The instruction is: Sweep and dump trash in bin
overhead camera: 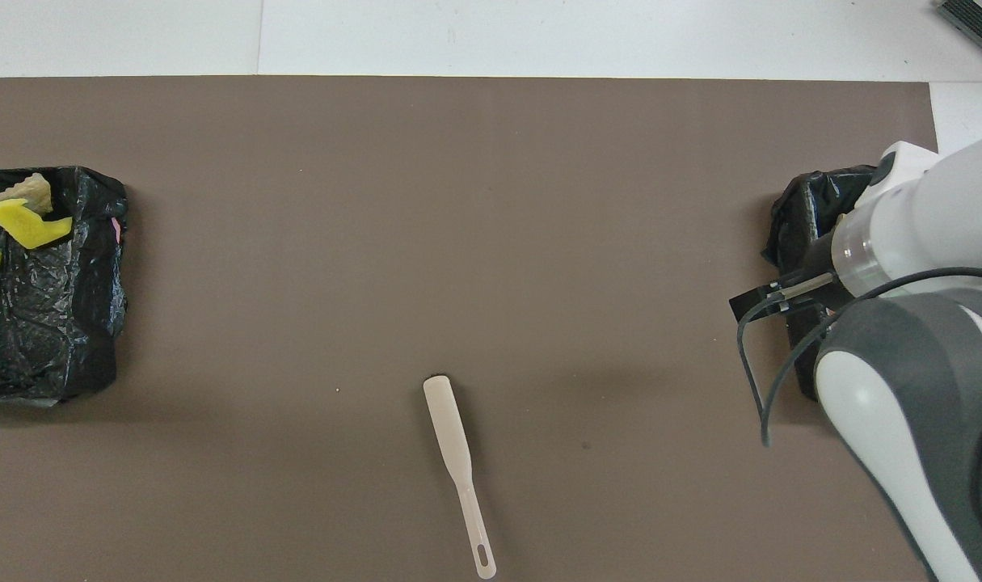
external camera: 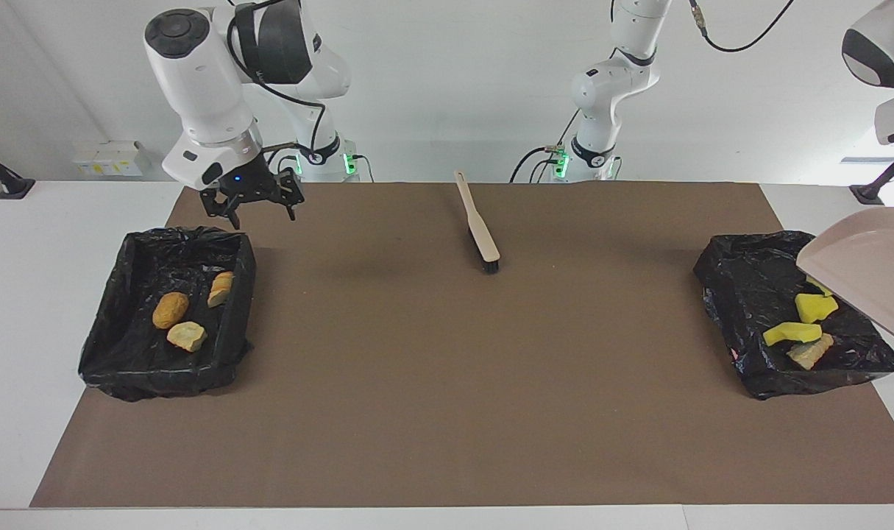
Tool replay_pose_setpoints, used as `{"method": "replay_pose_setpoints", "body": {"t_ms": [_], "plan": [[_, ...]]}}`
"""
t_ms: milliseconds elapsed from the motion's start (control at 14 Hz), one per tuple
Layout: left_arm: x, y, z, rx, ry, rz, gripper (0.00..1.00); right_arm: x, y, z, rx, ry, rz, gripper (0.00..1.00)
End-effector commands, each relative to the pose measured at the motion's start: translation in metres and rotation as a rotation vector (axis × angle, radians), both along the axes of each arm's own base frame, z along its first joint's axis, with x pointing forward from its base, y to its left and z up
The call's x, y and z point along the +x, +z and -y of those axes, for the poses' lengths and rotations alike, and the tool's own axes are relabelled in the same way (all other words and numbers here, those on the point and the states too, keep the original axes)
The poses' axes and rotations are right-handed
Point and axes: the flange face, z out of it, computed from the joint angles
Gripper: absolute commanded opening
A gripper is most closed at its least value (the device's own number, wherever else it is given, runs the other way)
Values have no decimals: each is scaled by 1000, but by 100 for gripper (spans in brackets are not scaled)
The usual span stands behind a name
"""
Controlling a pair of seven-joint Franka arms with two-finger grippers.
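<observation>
My left gripper has the beige dustpan. Next, I set it down on the brown mat [overhead camera: 458,241] just past the head of the brush.
The trash lies in two black-lined bins. Bin [external camera: 741,294] [overhead camera: 54,323] at the left arm's end holds yellow scraps [external camera: 814,306] [overhead camera: 30,228] and a tan lump [external camera: 807,353] [overhead camera: 30,190]. A beige dustpan [external camera: 870,272] hangs tilted over this bin with nothing showing in it. It is carried from the left arm's side, and the left gripper itself is out of frame. Bin [external camera: 240,294] [overhead camera: 794,214] at the right arm's end holds three bread-like lumps [external camera: 171,309]. My right gripper [external camera: 261,215] hangs open and empty over the mat by that bin's rim.
A wooden-handled brush [external camera: 480,232] [overhead camera: 458,461] lies on the brown mat [external camera: 447,383] midway between the arms' bases, bristles pointing away from the robots. In the overhead view the right arm covers most of the bin at its end.
</observation>
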Motion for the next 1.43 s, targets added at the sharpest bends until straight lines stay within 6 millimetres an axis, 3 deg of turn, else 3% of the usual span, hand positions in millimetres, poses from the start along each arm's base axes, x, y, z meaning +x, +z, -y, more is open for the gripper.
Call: {"method": "replay_pose_setpoints", "body": {"t_ms": [0, 143, 358, 644, 859, 1002, 1073, 1359], "plan": [[-4, -1, 46, -127, 142, 53, 0, -1, 8, 43, -2, -96, 4, 100], [-4, -11, 88, -297, 273, 106, 0, -2, 13, 48, 3, -194, 13, 100], [-8, -33, 150, -448, 436, 150, 0, -7, 30, 45, 11, -207, 2, 100], [-1, -79, 282, -542, 718, 288, 0, -10, 35, 44, 18, -206, 6, 100], [0, -94, 329, -699, 910, 287, 0, -13, 36, 58, 16, -227, -3, 100], [0, -120, 383, -752, 1062, 304, 0, -18, 40, 55, 12, -220, -37, 100], [0, -140, 406, -770, 1162, 312, 0, -16, 58, 51, 30, -217, -1, 100], [-3, -216, 493, -813, 1252, 320, 0, -15, 58, 45, 34, -217, 11, 100]]}}
